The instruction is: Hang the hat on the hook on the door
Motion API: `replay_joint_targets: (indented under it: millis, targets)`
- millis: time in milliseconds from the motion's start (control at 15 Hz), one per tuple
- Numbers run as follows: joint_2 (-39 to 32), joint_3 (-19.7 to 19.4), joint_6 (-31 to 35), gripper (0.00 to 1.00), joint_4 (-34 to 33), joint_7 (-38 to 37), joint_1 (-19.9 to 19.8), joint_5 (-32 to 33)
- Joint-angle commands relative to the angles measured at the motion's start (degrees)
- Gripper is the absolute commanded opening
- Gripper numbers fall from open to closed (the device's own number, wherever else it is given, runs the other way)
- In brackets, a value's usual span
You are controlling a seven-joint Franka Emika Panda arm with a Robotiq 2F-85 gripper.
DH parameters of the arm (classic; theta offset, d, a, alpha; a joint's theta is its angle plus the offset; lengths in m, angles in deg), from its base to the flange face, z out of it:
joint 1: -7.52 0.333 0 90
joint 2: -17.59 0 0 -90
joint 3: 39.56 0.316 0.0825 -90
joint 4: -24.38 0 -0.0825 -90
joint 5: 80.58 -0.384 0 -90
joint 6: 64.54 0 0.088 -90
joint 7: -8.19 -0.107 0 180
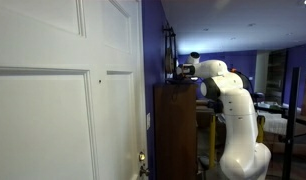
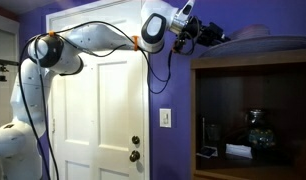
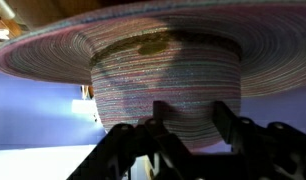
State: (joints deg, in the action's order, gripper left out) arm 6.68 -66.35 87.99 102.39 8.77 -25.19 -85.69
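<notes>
Next, my gripper needs to move forward to the hat (image 3: 163,12) and then close, because its fingers are still partly open and don't have hold of the hat yet.
The hat (image 3: 163,80) fills the wrist view: a wide-brimmed woven hat with fine multicoloured stripes and a round crown. It lies on top of the brown cabinet, and its brim shows in an exterior view (image 2: 248,36). My gripper (image 3: 188,125) is open, with its two dark fingers spread just in front of the lower crown; it also shows in both exterior views (image 2: 200,32) (image 1: 183,70). Whether the fingers touch the hat is unclear. The white panelled door (image 1: 53,110) (image 2: 98,120) stands beside the cabinet. The hook (image 1: 100,76) is a tiny dark dot on the door.
The tall brown cabinet (image 1: 175,130) (image 2: 253,60) stands against a purple wall, with a glass jar (image 2: 258,130) on its shelf. A light switch (image 2: 166,118) is on the wall. The door has a brass knob (image 2: 135,148). The arm's white base (image 1: 243,150) stands beside the cabinet.
</notes>
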Motion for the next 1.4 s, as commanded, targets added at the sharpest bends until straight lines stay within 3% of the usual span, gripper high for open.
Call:
replay_joint_targets:
  millis: [0, 200, 267, 400, 933, 1333]
  targets:
    - [-1.6, 1.45, -2.79, 0.23, -3.4, 2.37, -1.95, -2.42]
    - [-1.2, 2.11, -4.02, 0.03, -3.35, 3.11, -2.47, -2.67]
    - [-1.01, 2.11, -4.09, 0.47, -3.37, 2.98, -2.51, -2.44]
    - [-0.35, 2.32, -3.83, 0.44, -3.3, 3.4, -2.7, -2.66]
    - [-2.43, 2.17, 2.56, 0.97, -3.88, 4.13, -2.96, -5.37]
    - [-5.61, 3.39, 5.48, 1.0, -4.42, 5.43, -4.11, -7.5]
